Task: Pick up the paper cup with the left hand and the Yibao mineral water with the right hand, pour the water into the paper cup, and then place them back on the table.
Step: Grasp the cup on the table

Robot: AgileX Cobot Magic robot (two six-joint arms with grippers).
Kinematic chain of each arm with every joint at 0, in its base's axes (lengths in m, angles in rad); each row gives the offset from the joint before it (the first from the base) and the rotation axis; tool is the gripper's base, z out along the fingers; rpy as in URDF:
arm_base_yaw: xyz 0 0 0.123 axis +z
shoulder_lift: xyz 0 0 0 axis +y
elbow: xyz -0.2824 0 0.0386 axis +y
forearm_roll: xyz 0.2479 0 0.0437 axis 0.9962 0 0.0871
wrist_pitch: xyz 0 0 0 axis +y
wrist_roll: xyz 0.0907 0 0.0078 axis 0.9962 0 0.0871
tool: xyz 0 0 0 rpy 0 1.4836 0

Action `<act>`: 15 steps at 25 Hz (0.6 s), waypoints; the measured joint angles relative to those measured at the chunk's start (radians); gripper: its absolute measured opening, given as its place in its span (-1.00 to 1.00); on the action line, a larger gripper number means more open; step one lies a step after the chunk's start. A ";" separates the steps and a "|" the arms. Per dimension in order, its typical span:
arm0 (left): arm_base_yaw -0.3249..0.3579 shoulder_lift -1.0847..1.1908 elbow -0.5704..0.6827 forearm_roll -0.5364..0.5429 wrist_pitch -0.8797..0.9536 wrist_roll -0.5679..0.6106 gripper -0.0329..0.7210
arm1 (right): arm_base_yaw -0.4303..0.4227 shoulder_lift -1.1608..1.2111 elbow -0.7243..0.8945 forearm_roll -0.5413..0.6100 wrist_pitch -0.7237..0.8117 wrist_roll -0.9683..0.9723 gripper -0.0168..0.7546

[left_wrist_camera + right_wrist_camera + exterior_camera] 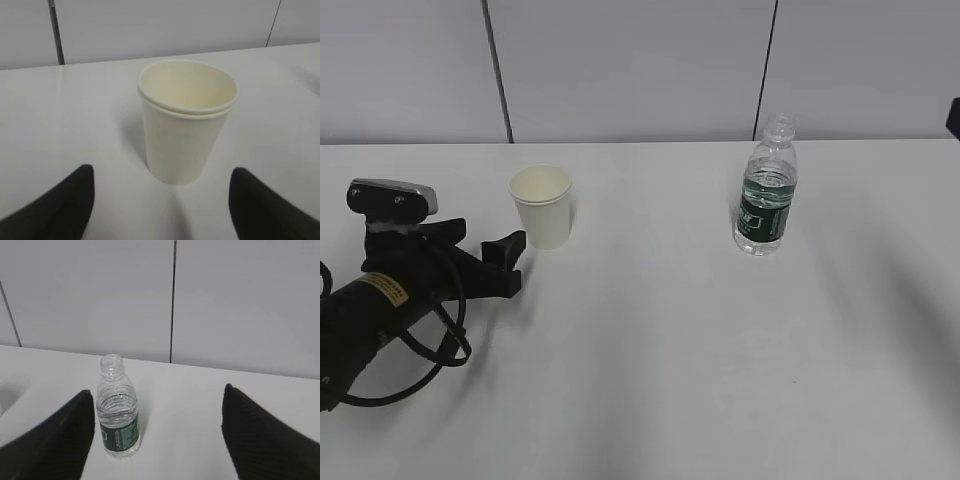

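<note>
The paper cup is next for my left gripper, which should move forward to it and close around the middle of its body [545, 219] [179, 146], well below the cup's rim.
The paper cup [542, 207] stands upright and empty on the white table [670, 370], left of the middle. My left gripper [508, 265] is open just in front of the cup, low over the table. In the left wrist view the cup [186, 125] stands just beyond the tips of the open gripper [162, 172], untouched. The Yibao mineral water bottle [766, 190] stands upright and uncapped at the right, with water inside. In the right wrist view my right gripper [157, 390] is open and empty. The bottle [117, 410] stands ahead of it, near the left finger [60, 440].
A grey panelled wall [640, 70] with dark seams runs along the table's far edge. Only a dark sliver of the right arm [954, 118] shows at the right edge of the exterior view. Black cables [430, 350] loop beside the left arm.
</note>
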 joint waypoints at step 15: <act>0.000 0.104 -0.137 0.023 -0.002 -0.004 0.76 | 0.000 0.428 0.000 0.060 -0.459 0.006 0.56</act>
